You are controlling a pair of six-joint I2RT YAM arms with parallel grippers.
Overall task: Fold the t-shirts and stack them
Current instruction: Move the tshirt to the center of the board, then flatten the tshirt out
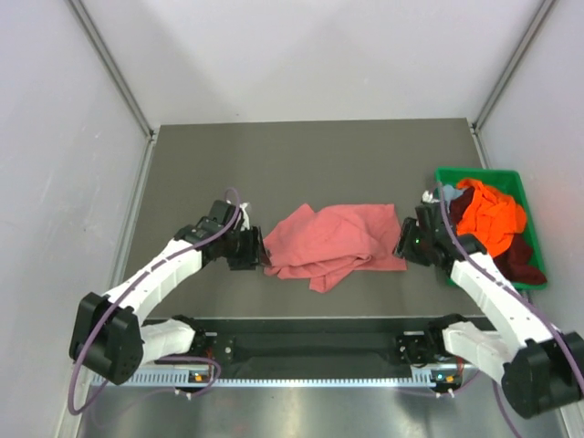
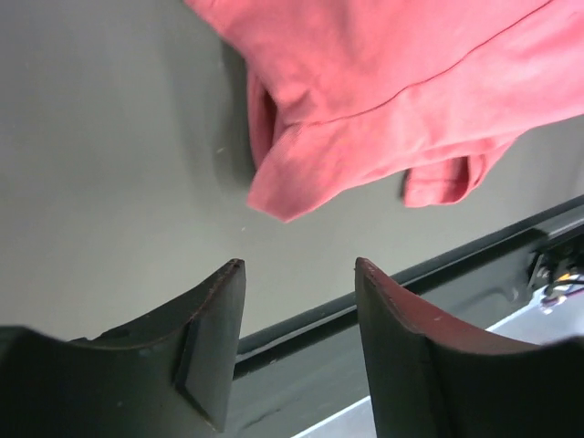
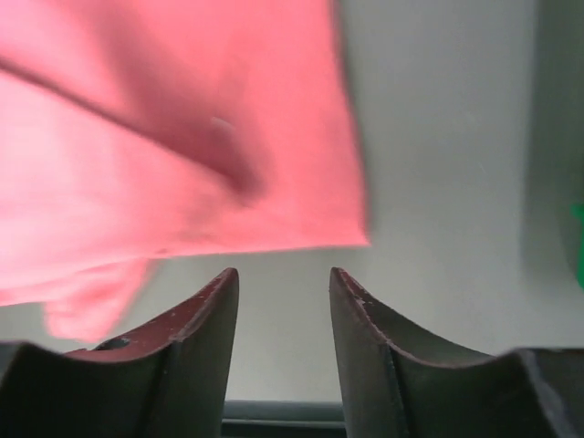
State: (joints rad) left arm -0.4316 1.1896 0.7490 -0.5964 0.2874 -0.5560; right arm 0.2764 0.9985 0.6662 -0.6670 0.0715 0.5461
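I will next move my left gripper to the salmon-pink t-shirt's sleeve corner (image 1: 269, 271) (image 2: 282, 203), the one nearest its open fingers, and close it there.
A salmon-pink t-shirt (image 1: 333, 242) lies crumpled in the middle of the table, between both arms. My left gripper (image 1: 262, 253) sits just off its left edge, open and empty. In the left wrist view the shirt (image 2: 383, 82) lies beyond the gripper (image 2: 299, 265), its sleeve corner a short way from the fingertips. My right gripper (image 1: 401, 245) is at the shirt's right edge, open and empty. In the right wrist view the pink cloth (image 3: 173, 137) ends just ahead of the gripper (image 3: 283, 272). An orange t-shirt (image 1: 491, 219) and a dark maroon one (image 1: 520, 257) lie in the bin.
A green plastic bin (image 1: 525, 187) stands at the table's right edge, close behind my right arm, with a bit of bluish cloth (image 1: 449, 193) at its left corner. The table's near edge rail (image 2: 438, 269) runs just below the left gripper.
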